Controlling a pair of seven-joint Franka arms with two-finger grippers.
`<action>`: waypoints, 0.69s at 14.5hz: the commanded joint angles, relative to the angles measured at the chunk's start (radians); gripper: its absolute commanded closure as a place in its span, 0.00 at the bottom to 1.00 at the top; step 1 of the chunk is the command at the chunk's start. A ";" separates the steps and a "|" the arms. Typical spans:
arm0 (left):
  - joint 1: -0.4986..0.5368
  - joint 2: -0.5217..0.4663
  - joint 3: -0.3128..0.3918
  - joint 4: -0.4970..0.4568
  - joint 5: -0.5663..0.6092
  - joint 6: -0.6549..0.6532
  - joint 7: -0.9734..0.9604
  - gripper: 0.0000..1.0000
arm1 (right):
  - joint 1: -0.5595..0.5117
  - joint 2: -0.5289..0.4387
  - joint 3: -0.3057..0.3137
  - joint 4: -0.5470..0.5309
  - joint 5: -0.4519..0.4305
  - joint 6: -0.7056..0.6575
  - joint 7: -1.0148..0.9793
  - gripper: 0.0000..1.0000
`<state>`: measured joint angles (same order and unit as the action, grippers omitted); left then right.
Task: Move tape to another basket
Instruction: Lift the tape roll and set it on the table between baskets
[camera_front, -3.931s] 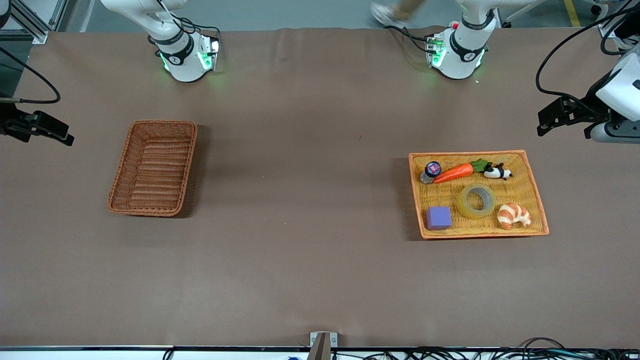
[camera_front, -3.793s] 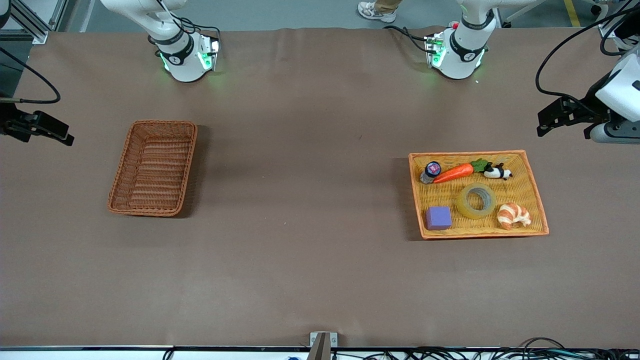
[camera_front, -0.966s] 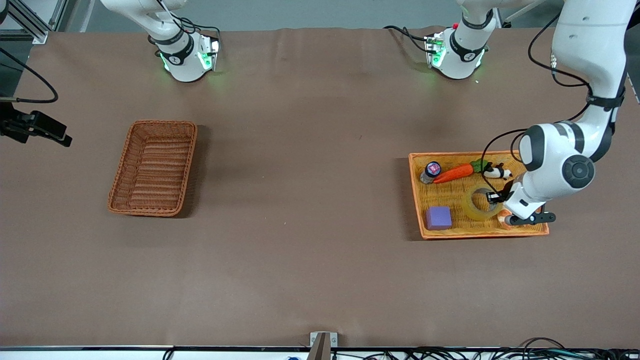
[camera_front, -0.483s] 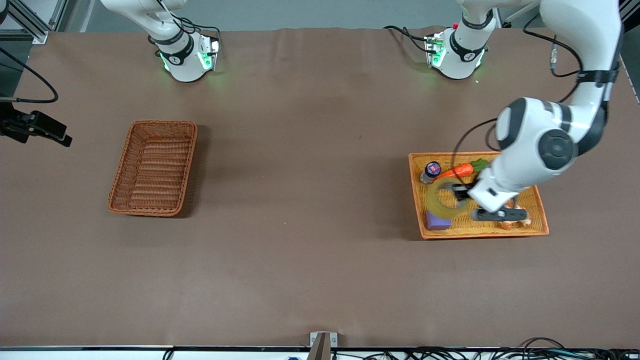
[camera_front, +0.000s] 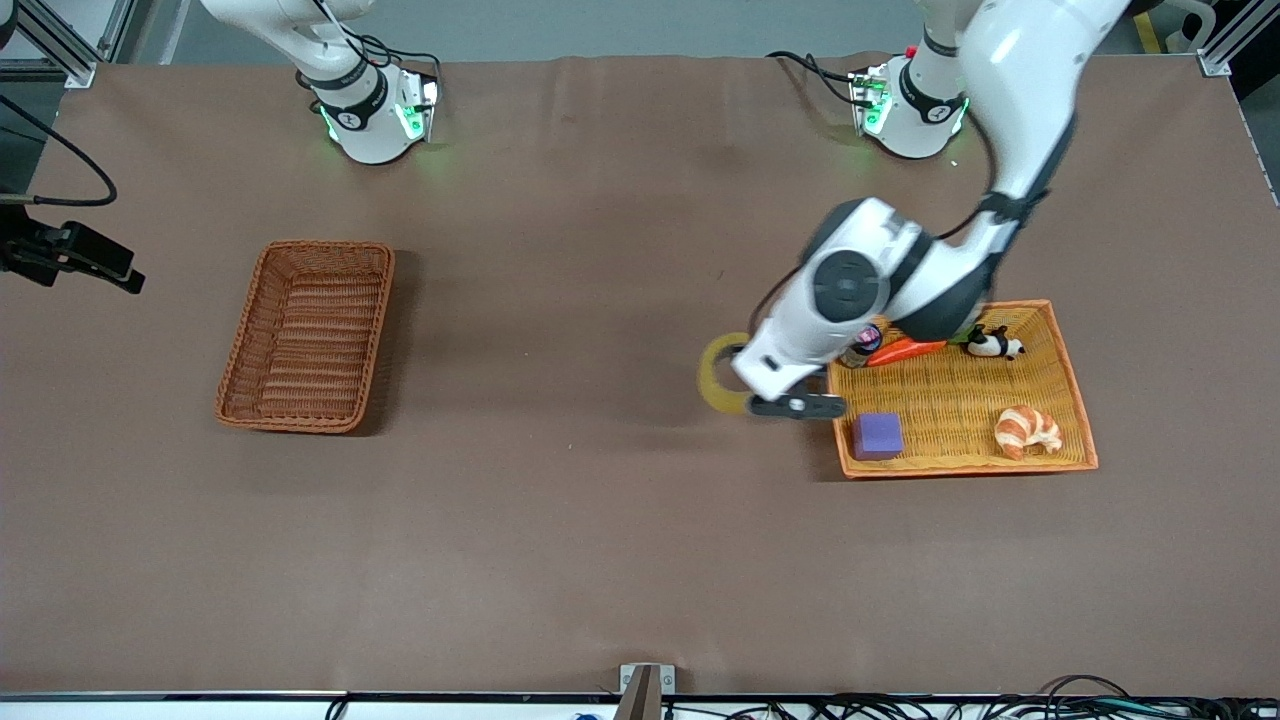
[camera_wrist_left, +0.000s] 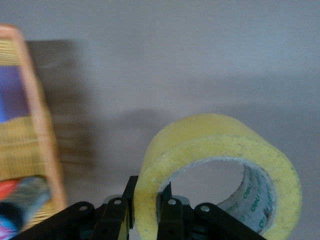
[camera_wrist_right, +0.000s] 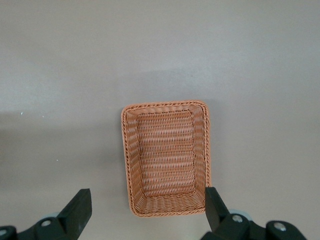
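Next, I release the tape from my left gripper on the table roughly midway (camera_front: 564, 374) between the reddish-brown basket and orange-yellow tray.
My left gripper (camera_front: 745, 385) is shut on the tape (camera_front: 718, 372), a yellowish translucent ring. It holds the tape in the air over the bare table, just past the orange-yellow tray's edge on the side toward the right arm's end. In the left wrist view the fingers (camera_wrist_left: 171, 212) pinch the wall of the tape (camera_wrist_left: 215, 165) and the ring is held roughly flat, its hole facing up. The reddish-brown basket (camera_front: 375, 330) sits empty toward the right arm's end. My right gripper (camera_wrist_right: 148, 207) is open and empty, and its view looks down on the basket (camera_wrist_right: 131, 160). The right arm waits.
The orange-yellow tray (camera_front: 950, 400) holds a purple block (camera_front: 877, 436), a croissant (camera_front: 1027, 430), a carrot (camera_front: 905, 349), a panda toy (camera_front: 993, 344) and a small bottle (camera_front: 862, 345) partly under the left arm. Bare brown table lies between tray and basket.
My left gripper has lifted the tape out of the orange-yellow tray and carried it toward the right arm's end, now past the tray's edge. The right arm has not moved.
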<state>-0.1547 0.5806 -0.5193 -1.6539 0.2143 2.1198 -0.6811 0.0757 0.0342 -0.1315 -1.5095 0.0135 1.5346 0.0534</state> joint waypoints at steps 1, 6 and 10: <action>-0.138 0.193 0.008 0.213 0.034 -0.031 -0.060 0.96 | 0.006 -0.010 -0.007 -0.008 0.009 0.002 -0.004 0.00; -0.354 0.363 0.099 0.443 0.042 0.017 -0.170 0.92 | 0.007 -0.008 -0.007 -0.008 0.009 0.002 -0.004 0.00; -0.420 0.390 0.108 0.480 0.034 0.141 -0.170 0.78 | 0.007 -0.008 -0.007 -0.009 0.008 0.002 -0.004 0.00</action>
<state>-0.5469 0.9546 -0.4187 -1.2319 0.2396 2.2381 -0.8450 0.0758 0.0343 -0.1316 -1.5100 0.0142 1.5345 0.0534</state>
